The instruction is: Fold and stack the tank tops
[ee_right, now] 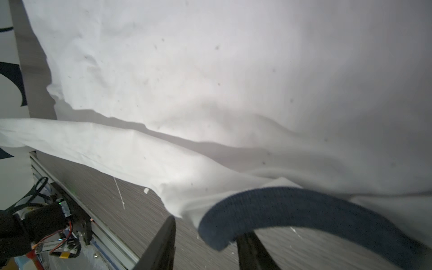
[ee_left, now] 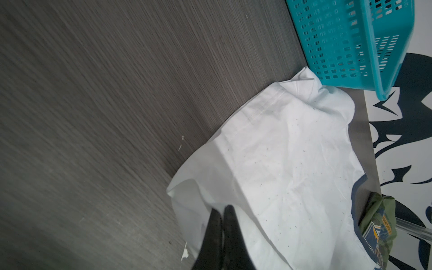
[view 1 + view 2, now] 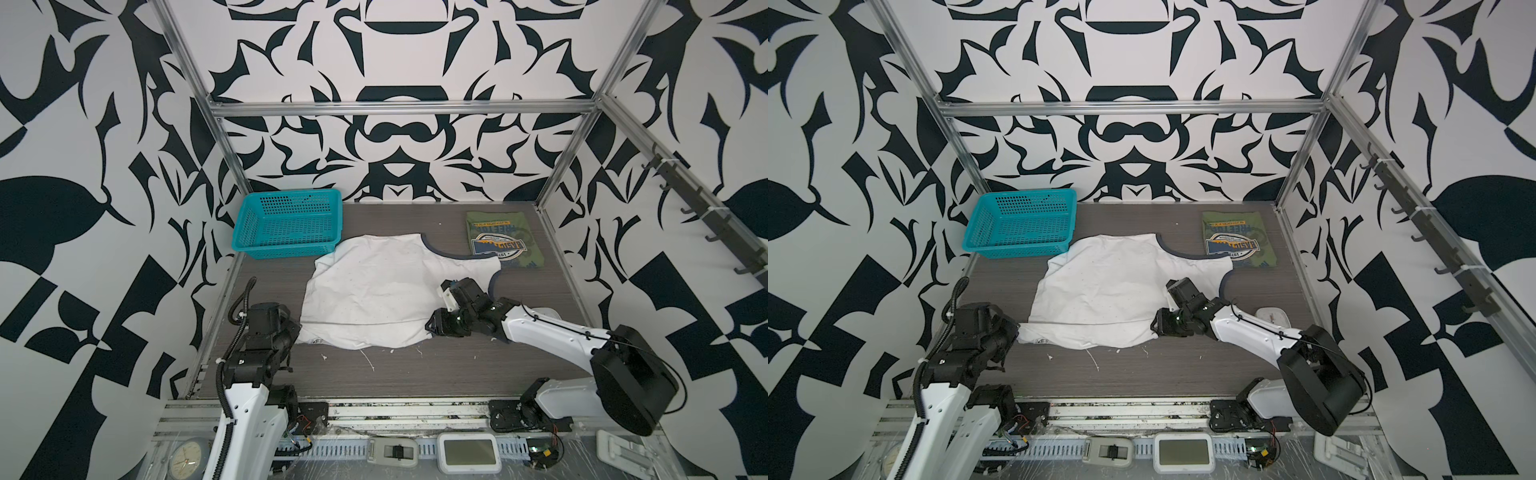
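My left gripper will release the corner of the white tank top on the bare table, just a little nearer than the closest lint scrap (image 3: 315, 371) (image 2: 156, 255).
The white tank top (image 3: 374, 291) (image 3: 1104, 286) lies spread across the middle of the table, one near part doubled over. Its navy trim (image 1: 304, 208) curves at the right end. My left gripper (image 3: 297, 332) (image 2: 222, 209) is shut on the cloth's near-left corner, which rises in a fold around the fingertips. My right gripper (image 3: 430, 326) (image 1: 208, 231) stands open at the near-right edge, the navy band draped across the gap between its fingers. The olive green tank top (image 3: 503, 241) (image 3: 1237, 239) lies folded at the back right, badge print up.
A teal mesh basket (image 3: 286, 224) (image 2: 346, 42) stands at the back left, touching the white cloth's far corner. White lint scraps (image 3: 368, 359) dot the near table. A small white object (image 3: 1271, 316) sits behind my right arm. Metal frame rails border the table.
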Controlling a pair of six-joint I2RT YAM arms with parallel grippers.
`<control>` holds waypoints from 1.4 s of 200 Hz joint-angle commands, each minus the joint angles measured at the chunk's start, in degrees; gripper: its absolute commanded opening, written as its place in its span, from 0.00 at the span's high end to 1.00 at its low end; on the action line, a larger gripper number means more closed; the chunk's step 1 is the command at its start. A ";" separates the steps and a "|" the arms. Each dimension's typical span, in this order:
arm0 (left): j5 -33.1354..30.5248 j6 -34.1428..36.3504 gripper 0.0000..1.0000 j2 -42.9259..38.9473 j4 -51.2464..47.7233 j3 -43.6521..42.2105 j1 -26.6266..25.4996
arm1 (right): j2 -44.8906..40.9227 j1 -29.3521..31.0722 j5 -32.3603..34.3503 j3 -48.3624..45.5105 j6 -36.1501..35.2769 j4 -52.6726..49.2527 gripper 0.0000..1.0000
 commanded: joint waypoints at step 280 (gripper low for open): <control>5.68 4.31 1.00 -15.55 5.42 -4.97 0.29 | -20.29 3.17 13.07 8.92 -1.37 -30.26 1.00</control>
